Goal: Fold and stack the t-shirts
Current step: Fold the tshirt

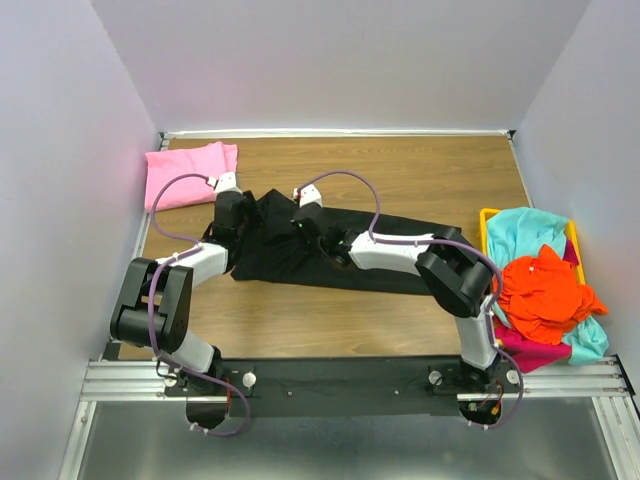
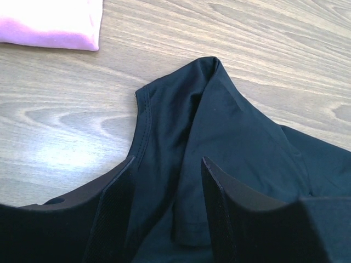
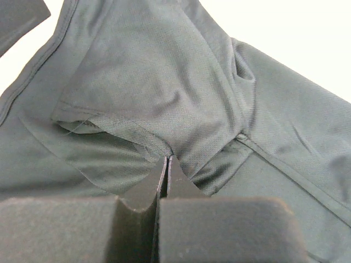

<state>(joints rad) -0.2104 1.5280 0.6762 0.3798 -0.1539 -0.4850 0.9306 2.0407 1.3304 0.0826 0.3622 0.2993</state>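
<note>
My right fingers pinch only the black t-shirt's hemmed fold edge, so they should open and take a deeper bunch of cloth [image 3: 183, 153] there.
The black t-shirt [image 1: 340, 255] lies spread across the middle of the table, rumpled at its left end. My left gripper [image 1: 234, 216] is open over that left end, and its fingers [image 2: 218, 208] straddle a raised fold of the black t-shirt [image 2: 219, 126] near the collar edge. My right gripper [image 1: 306, 226] is shut, its tips [image 3: 166, 162] pinching a hemmed fold of the black t-shirt [image 3: 153, 82]. A folded pink t-shirt [image 1: 188, 172] lies at the back left and also shows in the left wrist view [image 2: 52, 22].
A yellow bin [image 1: 486, 218] at the right edge holds a teal shirt [image 1: 525, 232], an orange shirt [image 1: 543, 290] and a magenta shirt [image 1: 530, 350]. Walls close in the table on three sides. Bare wood [image 1: 420, 170] lies behind the black shirt.
</note>
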